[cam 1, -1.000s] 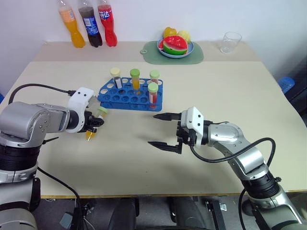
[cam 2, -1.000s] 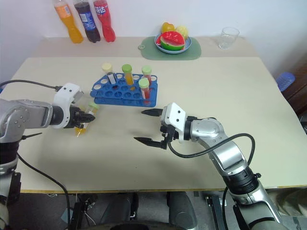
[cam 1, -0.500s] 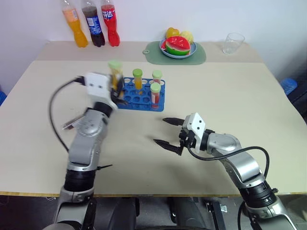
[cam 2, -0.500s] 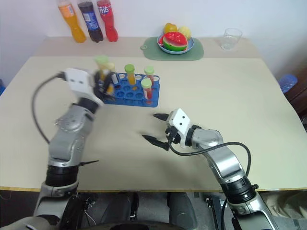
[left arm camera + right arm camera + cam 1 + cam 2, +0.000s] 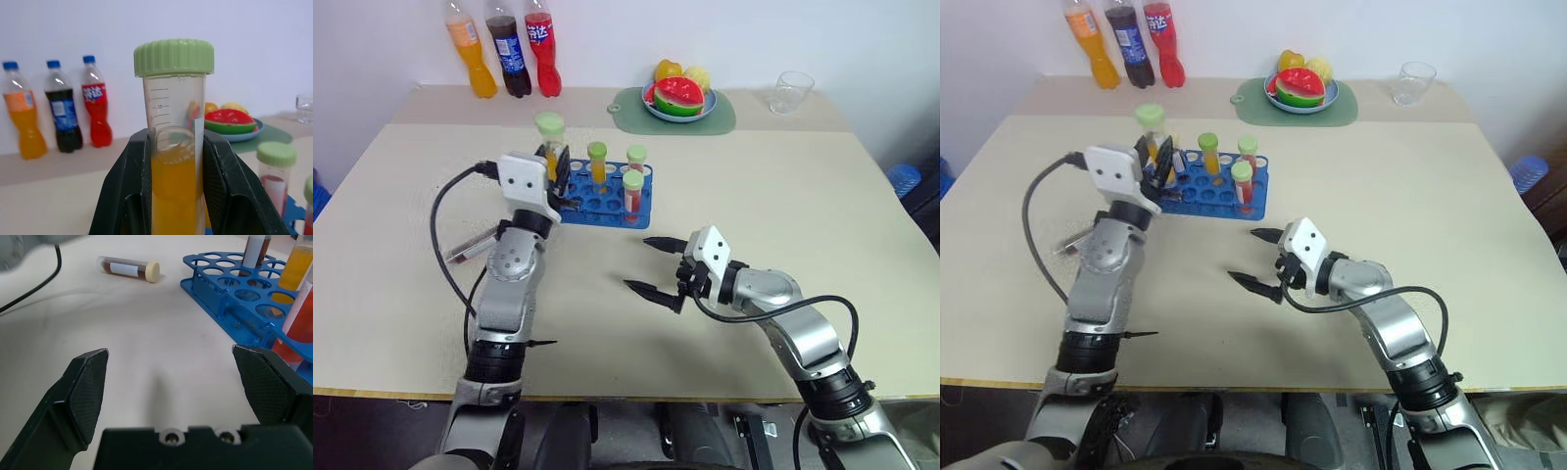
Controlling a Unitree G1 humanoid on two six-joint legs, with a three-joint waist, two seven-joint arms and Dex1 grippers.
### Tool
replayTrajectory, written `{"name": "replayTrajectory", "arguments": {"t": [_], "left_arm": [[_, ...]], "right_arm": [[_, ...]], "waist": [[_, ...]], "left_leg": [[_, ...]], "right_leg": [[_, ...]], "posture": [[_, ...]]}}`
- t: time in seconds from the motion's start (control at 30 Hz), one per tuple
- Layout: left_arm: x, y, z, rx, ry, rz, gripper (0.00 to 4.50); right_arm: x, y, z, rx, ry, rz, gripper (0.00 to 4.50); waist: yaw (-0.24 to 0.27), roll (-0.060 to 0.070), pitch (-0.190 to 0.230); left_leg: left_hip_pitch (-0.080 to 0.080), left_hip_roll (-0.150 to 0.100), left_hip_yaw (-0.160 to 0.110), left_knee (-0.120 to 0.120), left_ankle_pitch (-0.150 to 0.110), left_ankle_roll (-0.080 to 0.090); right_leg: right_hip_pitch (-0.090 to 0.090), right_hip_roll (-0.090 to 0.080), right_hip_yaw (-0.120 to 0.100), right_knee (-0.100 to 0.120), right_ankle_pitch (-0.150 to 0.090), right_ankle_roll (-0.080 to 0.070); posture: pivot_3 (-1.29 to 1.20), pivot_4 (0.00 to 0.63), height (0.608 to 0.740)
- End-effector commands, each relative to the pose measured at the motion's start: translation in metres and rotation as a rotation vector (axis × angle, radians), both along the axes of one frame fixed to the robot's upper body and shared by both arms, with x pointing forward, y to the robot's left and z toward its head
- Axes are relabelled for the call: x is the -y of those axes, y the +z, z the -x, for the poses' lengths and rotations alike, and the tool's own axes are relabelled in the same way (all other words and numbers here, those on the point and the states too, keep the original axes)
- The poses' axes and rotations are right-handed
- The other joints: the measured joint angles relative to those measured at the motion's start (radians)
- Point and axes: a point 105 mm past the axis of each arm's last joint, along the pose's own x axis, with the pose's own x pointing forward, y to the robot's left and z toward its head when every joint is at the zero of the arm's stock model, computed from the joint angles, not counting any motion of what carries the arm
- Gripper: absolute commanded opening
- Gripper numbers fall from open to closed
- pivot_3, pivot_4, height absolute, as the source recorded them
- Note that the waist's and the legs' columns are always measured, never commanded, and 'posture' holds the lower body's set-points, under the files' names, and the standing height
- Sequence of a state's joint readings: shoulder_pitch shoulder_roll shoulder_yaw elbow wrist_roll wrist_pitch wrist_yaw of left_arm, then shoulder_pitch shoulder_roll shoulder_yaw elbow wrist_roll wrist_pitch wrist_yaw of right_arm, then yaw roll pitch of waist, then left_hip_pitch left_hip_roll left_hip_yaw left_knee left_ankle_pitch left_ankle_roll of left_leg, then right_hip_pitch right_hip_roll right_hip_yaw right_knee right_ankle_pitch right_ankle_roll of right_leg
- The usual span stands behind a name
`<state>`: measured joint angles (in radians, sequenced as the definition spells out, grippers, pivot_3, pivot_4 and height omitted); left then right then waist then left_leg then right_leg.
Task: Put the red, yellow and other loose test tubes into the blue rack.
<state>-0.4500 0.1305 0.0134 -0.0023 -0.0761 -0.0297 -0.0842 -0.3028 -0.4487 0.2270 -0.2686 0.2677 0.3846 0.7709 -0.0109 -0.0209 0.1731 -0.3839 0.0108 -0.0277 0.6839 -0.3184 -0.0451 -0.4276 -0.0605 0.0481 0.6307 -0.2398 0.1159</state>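
Note:
Next, my left gripper releases the yellow-orange tube, now raised over the rack's end, in the blue rack's front row, before the yellow tube (image 5: 593,209) standing there.
My left gripper (image 5: 555,163) is raised over the left end of the blue rack (image 5: 599,203) and is shut on an upright test tube (image 5: 176,142) with yellow-orange liquid and a green cap. The rack holds a yellow tube (image 5: 597,163), two red tubes (image 5: 631,192) with green caps, and a brown tube (image 5: 254,249). One loose brown tube (image 5: 128,268) with a cream cap lies flat on the table left of the rack. My right gripper (image 5: 651,265) hovers open and holding nothing, low over the table in front of the rack, pointing toward it.
Three soft-drink bottles (image 5: 501,57) stand at the back left. A fruit plate (image 5: 677,101) on a green mat and a clear glass (image 5: 791,90) sit at the back. My left arm's black cable (image 5: 445,230) loops over the table near the loose tube.
My left arm swung up from low at the table's left and carried the yellow tube above the rack's left end. The right gripper stayed open and sank slightly.

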Motion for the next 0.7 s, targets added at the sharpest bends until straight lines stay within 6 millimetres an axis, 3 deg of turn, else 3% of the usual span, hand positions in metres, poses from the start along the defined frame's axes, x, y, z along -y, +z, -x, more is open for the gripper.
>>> {"name": "replayTrajectory", "arguments": {"t": [0.03, 0.43, 0.7], "left_arm": [[0.008, 0.013, -0.001, 0.088, -0.023, 0.015, 0.8], [0.032, -0.027, -0.029, -0.009, -0.068, -0.015, 0.8], [0.044, -0.038, -0.037, -0.04, -0.095, 0.008, 0.8]], "right_arm": [[-0.004, 0.011, -0.001, 0.051, 0.011, -0.02, 4.5], [-0.002, 0.013, -0.001, 0.055, -0.017, -0.028, 4.5], [-0.002, 0.012, 0.0, 0.053, -0.022, -0.026, 4.5]], "waist": [[0.0, 0.0, 0.0], [0.0, 0.0, 0.0], [0.0, 0.0, 0.0]], "left_leg": [[0.0, 0.0, 0.0, 0.0, 0.0, 0.0], [0.0, 0.0, 0.0, 0.0, 0.0, 0.0], [0.0, 0.0, 0.0, 0.0, 0.0, 0.0]], "right_leg": [[0.0, 0.0, 0.0, 0.0, 0.0, 0.0], [0.0, 0.0, 0.0, 0.0, 0.0, 0.0], [0.0, 0.0, 0.0, 0.0, 0.0, 0.0]], "posture": [[0.0, 0.15, 0.734], [0.0, 0.15, 0.734], [0.0, 0.15, 0.734]]}}
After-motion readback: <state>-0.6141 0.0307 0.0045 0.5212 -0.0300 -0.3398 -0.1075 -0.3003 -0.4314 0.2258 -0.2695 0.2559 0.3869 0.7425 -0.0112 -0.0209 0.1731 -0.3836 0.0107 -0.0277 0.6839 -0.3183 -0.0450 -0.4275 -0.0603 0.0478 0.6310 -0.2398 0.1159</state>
